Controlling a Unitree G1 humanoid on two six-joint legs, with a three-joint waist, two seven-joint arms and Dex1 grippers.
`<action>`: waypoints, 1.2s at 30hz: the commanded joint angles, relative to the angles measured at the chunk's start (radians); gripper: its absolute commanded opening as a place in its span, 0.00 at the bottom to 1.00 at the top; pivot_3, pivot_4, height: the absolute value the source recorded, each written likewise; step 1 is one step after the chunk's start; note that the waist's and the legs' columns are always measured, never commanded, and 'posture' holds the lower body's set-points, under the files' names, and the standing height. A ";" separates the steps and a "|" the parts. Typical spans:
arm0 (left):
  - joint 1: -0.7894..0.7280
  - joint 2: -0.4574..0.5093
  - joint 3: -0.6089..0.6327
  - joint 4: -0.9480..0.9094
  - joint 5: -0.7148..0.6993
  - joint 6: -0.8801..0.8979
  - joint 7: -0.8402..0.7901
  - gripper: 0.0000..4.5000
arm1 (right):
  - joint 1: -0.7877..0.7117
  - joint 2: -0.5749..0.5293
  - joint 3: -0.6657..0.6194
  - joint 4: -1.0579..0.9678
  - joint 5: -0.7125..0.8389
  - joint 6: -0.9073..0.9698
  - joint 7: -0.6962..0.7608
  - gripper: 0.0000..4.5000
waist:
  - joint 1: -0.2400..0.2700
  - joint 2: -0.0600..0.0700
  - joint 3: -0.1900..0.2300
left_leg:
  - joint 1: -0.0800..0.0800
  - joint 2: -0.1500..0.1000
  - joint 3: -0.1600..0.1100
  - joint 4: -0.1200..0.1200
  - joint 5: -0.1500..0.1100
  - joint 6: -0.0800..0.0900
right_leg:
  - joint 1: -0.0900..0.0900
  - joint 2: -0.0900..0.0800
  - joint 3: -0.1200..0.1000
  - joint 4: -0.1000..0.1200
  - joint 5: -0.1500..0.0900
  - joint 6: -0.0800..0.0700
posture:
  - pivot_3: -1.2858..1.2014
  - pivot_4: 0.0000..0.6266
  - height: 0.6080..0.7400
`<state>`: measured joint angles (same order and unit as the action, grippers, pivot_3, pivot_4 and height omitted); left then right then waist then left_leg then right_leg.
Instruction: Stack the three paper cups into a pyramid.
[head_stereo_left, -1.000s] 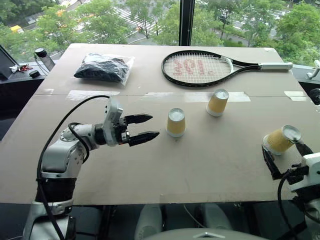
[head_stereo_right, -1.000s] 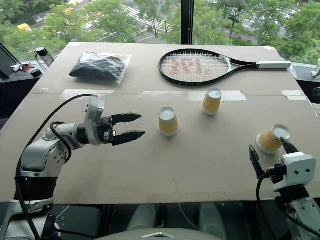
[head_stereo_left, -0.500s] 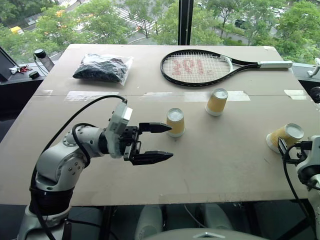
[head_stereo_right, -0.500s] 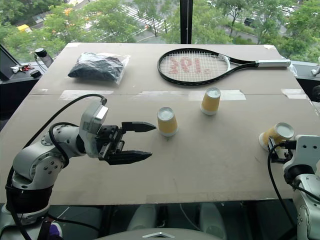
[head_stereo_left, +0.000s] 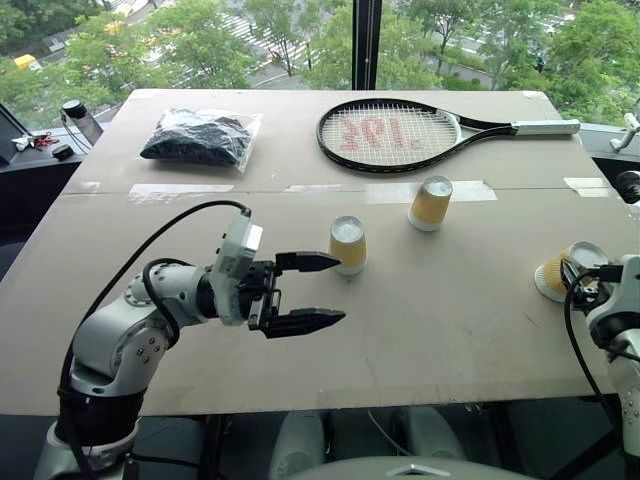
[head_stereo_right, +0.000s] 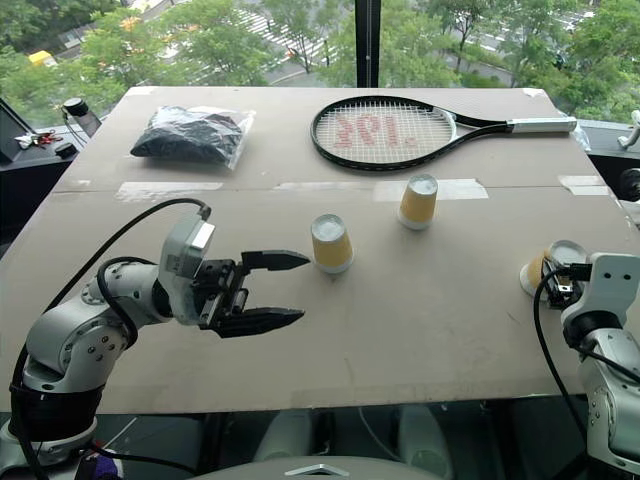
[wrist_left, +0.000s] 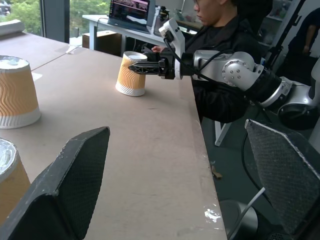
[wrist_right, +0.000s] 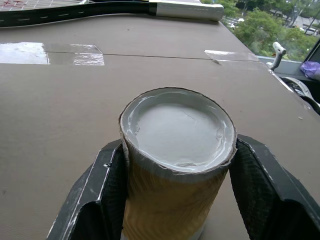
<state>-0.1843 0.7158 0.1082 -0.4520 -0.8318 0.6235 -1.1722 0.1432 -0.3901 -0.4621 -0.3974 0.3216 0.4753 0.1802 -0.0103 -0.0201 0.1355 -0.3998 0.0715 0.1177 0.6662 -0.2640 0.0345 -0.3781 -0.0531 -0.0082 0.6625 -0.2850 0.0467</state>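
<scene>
The cup in my right gripper should be let go close beside the middle cup (head_stereo_left: 387, 270), nearer to me than the back cup.
Three paper cups stand upside down on the brown table (head_stereo_left: 200, 330). One cup (head_stereo_left: 347, 245) is near the middle and a second cup (head_stereo_left: 431, 203) is farther back, on the tape line. The third cup (head_stereo_left: 558, 272) stands at the table's right edge, with my right gripper (head_stereo_left: 572, 276) shut on its ribbed sides. In the right wrist view the black fingers (wrist_right: 107, 185) press both flanks of that cup (wrist_right: 177, 135). My left gripper (head_stereo_left: 312, 291) hovers open and level, just left of the middle cup, holding nothing. The left wrist view shows the held cup (wrist_left: 131, 75) in the right gripper (wrist_left: 145, 66).
A tennis racket (head_stereo_left: 390, 135) lies at the back of the table and a bagged dark bundle (head_stereo_left: 198, 136) at the back left. Tape strips (head_stereo_left: 175, 190) cross the table. A seated person (wrist_left: 225, 40) shows beyond the table's right edge.
My right gripper has moved forward around the right-hand cup and closed on it; the cup stayed standing. The left gripper drew back a little, still open.
</scene>
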 joint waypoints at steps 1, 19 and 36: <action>0.010 -0.001 0.020 -0.006 0.004 -0.033 0.011 1.00 | 0.001 -0.029 -0.005 -0.052 0.008 -0.009 0.032 0.49 | -0.001 0.000 0.000 | 0.000 0.000 0.000 0.000 0.000 0.000 | 0.000 0.000 0.000 0.000 0.000 0.000 | 0.52 0.24 1.00; 0.329 0.007 0.281 0.094 -0.044 -0.166 -0.054 1.00 | -0.413 -0.067 0.564 -0.037 0.021 0.033 0.333 0.49 | 0.002 -0.001 0.004 | -0.001 0.000 0.001 -0.001 -0.001 0.001 | -0.001 -0.002 -0.001 -0.002 0.000 0.000 | 0.52 0.24 1.00; 0.476 -0.011 0.407 0.024 -0.076 -0.193 -0.025 1.00 | -0.478 -0.005 0.650 0.090 -0.063 -0.049 0.396 0.49 | -0.005 0.000 0.005 | -0.001 0.001 0.001 -0.002 -0.001 0.000 | -0.001 -0.002 -0.001 -0.002 0.000 -0.001 | 0.52 0.24 1.00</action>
<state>0.2907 0.7044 0.4768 -0.4028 -0.8853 0.4506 -1.1937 -0.3215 -0.3985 0.1896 -0.2909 0.2687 0.4550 0.5690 -0.0151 -0.0205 0.1406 -0.4005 0.0726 0.1187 0.6646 -0.2650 0.0345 -0.3796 -0.0556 -0.0096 0.6610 -0.2852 0.0460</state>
